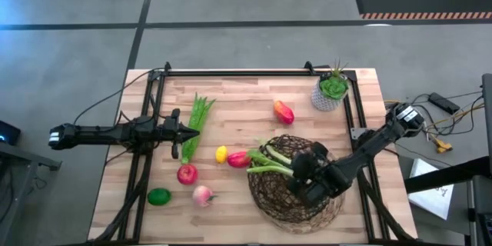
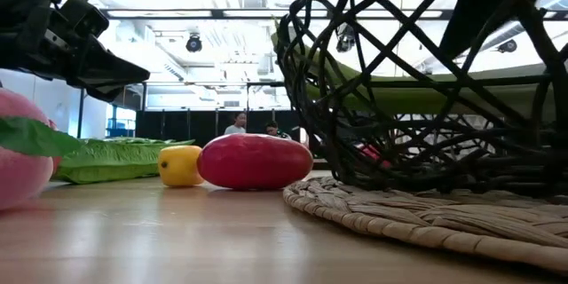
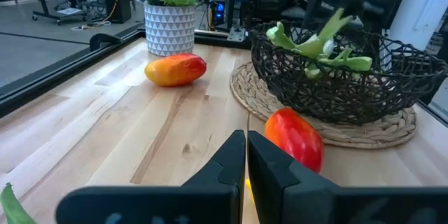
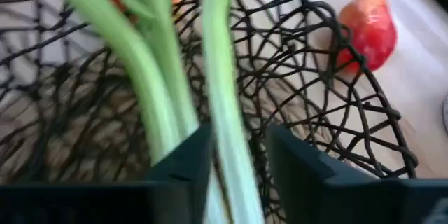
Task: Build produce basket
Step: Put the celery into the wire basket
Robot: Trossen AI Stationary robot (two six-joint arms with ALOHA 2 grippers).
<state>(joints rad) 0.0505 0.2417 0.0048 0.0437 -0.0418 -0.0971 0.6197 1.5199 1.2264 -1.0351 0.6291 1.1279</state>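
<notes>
The leafy green's leaf end pokes out over the basket's rim by the red pepper, so the robot's right gripper needs to take hold again of the white stalks [image 4: 236, 175], then lift and turn them.
The dark woven basket [image 1: 296, 192] stands on a round straw mat [image 2: 426, 217] at the table's near right. My right gripper [image 1: 305, 175] is inside it, shut on the white-stalked leafy green [image 1: 269, 161], whose leaves reach over the basket's left rim. My left gripper [image 1: 181, 132] is shut and empty beside the green bean bundle [image 1: 197, 125]. On the table lie the lemon [image 1: 221, 154], red pepper [image 1: 238, 159], apple [image 1: 187, 174], peach [image 1: 202, 194], lime [image 1: 159, 197] and mango [image 1: 284, 111]. My right gripper has the leafy green's pale stalks [image 4: 225, 140] between its two fingers [image 4: 183, 164], near the stalk end. The fingers lie across the stalks, slanting down into the basket from the table's right. The leaf end [image 3: 283, 36] rises over the basket's rim.
A grey patterned pot with a green plant [image 1: 332, 92] stands at the far right corner. A black frame [image 1: 231, 73] runs along the table's far edge and sides. Bare wood lies in the middle far part of the table. People show far off in the room [image 2: 236, 124].
</notes>
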